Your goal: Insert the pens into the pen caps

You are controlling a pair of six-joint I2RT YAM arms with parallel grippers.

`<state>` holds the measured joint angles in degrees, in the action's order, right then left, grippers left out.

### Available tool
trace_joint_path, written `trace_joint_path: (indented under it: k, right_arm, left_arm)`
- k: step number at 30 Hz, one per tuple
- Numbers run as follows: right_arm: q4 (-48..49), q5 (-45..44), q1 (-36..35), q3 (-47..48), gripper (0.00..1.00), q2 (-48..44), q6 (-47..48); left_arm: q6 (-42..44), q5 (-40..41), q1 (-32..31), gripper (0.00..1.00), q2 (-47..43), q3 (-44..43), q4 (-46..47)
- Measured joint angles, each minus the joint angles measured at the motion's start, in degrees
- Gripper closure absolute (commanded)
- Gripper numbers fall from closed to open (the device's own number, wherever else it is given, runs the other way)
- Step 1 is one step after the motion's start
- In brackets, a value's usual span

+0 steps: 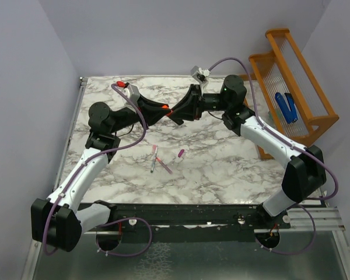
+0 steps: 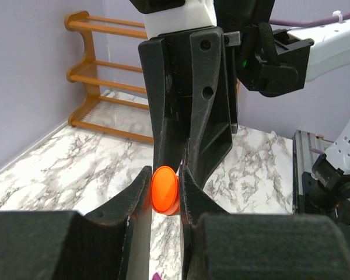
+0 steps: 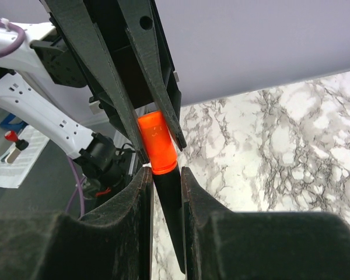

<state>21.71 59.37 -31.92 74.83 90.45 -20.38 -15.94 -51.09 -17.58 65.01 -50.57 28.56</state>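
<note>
Next, my right gripper releases the capped black marker on bare marble (image 1: 205, 129) beyond the magenta cap, toward the wooden rack.
My left gripper (image 1: 162, 109) and right gripper (image 1: 185, 109) meet tip to tip above the table's far middle. In the left wrist view my left gripper (image 2: 164, 182) is shut on the bright orange cap (image 2: 164, 190). In the right wrist view my right gripper (image 3: 163, 178) is shut on the stubby black marker (image 3: 170, 204), whose end sits in the orange cap (image 3: 156, 143). A whitish-grey pen with a pink end (image 1: 153, 160), a slim pink pen (image 1: 165, 166) and a magenta cap (image 1: 180, 154) lie on the marble table (image 1: 221, 169).
An orange wooden rack (image 1: 291, 81) stands at the right edge with blue chunky objects (image 1: 286, 107) in it; it also shows in the left wrist view (image 2: 93, 76). Purple cables loop over both arms. A metal rail runs along the near edge.
</note>
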Motion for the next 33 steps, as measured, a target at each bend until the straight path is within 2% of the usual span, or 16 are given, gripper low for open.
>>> trace_joint_path:
  k: [6,18,26,33]
  right_arm:
    - [5.7,1.9,0.5,0.0,1.00,1.3,-3.7]
    - [10.4,2.6,1.7,0.0,1.00,2.2,-5.8]
    - [11.4,2.6,1.9,0.0,1.00,2.2,-7.1]
    - [10.5,2.4,1.7,0.0,1.00,2.2,-6.4]
  left_arm:
    - [-1.9,1.0,-0.2,1.00,0.5,0.0,2.2]
    - [-4.5,8.2,-3.3,1.00,2.3,-0.9,4.7]
    - [-4.9,11.7,-6.4,1.00,5.3,-2.5,7.1]
    - [-4.6,13.3,-6.8,1.00,4.5,-1.0,8.0]
